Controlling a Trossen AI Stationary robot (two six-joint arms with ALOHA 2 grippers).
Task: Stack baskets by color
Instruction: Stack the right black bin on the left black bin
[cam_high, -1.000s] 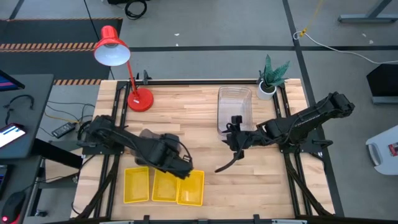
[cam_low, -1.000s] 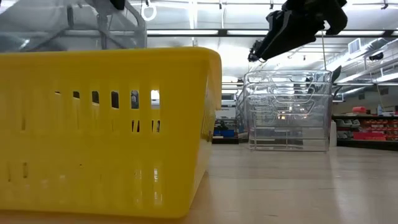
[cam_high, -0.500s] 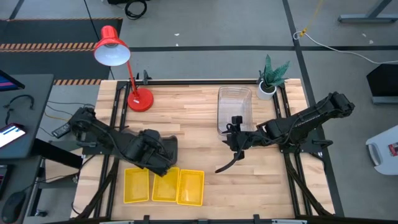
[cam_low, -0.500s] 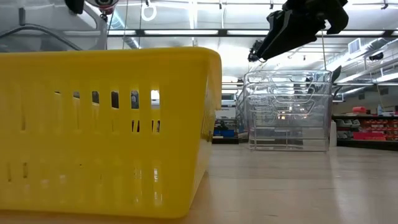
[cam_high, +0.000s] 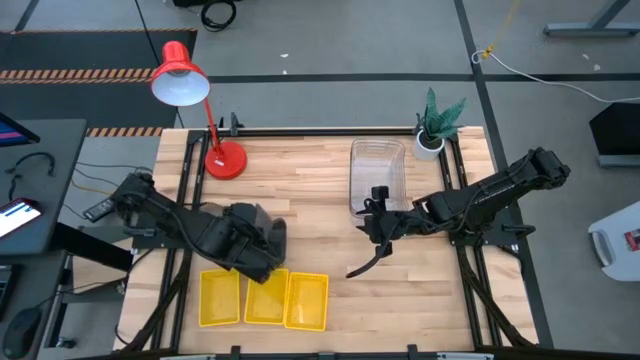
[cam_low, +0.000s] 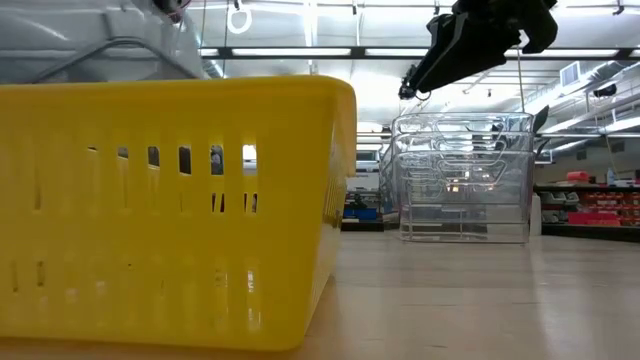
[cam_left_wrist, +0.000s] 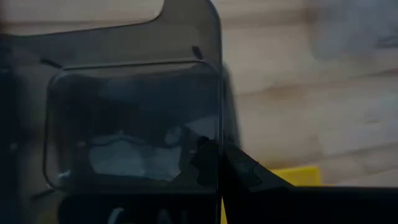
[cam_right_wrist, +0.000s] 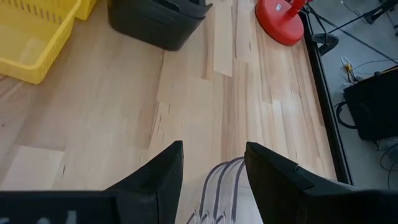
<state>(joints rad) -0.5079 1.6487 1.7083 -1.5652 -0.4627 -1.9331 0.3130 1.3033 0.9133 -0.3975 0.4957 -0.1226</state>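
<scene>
Next, I set the grey basket, now just behind the yellow ones, down with my left gripper into the other dark basket (cam_high: 256, 243) behind the yellow baskets.
Three yellow baskets (cam_high: 264, 298) stand side by side on the table near its front edge. A smoky dark grey basket (cam_high: 256, 228) is just behind them, with my left gripper (cam_high: 263, 254) shut on it. Whether a second grey basket sits inside it, I cannot tell. The stack of clear baskets (cam_high: 377, 175) rests on the table at the far right. My right gripper (cam_high: 380, 228) hovers open over the stack's near end, holding nothing, and a clear rim (cam_right_wrist: 219, 182) shows below its fingers. My left gripper (cam_left_wrist: 216, 167) has one side wall of the grey basket (cam_left_wrist: 219, 118) pinched at its rim, one finger (cam_left_wrist: 204, 163) inside and one outside. The fingers slant down from above. The right wrist view shows another dark basket (cam_right_wrist: 160, 38) standing on the table; the held one is higher up.
A red lamp stands on its base (cam_high: 225, 160) at the far left, and a white plant pot (cam_high: 430, 143) at the far right corner. Bare wood (cam_high: 320, 250) lies between the two arms.
My left gripper has gone from above the rightmost yellow basket toward the table's left and a little up, rolling at the wrist and staying shut. The grey basket has gone with it and turned. Most of the move came early in the second.
</scene>
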